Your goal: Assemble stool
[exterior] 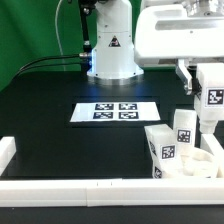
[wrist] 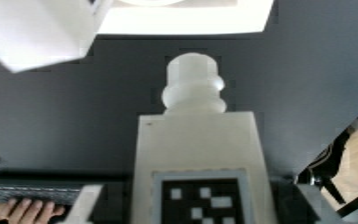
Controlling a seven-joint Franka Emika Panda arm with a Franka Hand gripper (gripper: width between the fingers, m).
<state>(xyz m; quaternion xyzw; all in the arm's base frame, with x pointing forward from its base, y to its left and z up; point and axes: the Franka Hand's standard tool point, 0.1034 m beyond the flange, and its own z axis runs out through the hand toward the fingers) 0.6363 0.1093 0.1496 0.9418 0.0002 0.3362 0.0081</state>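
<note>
The third leg, now held upright over the seat, will be released on the bare part of the white round seat [exterior: 204, 165], beside the two standing legs.
The white round seat [exterior: 196, 166] lies at the exterior view's lower right, against the front rail. Two white tagged legs [exterior: 162, 146] [exterior: 185, 126] stand upright on it. My gripper [exterior: 201, 86] is shut on a third tagged leg [exterior: 210, 108] and holds it upright over the seat's right side. I cannot tell whether that leg touches the seat. In the wrist view the held leg [wrist: 197, 140] fills the middle between my gripper's [wrist: 190, 196] dark fingers [wrist: 343, 160], its knobbed tip pointing away and its tag near the camera.
The marker board [exterior: 115, 112] lies mid-table on the black mat. White border rails run along the front [exterior: 60, 186] and the left [exterior: 6, 150]. The robot base [exterior: 112, 45] stands at the back. A blurred white part [wrist: 43, 38] shows in the wrist view.
</note>
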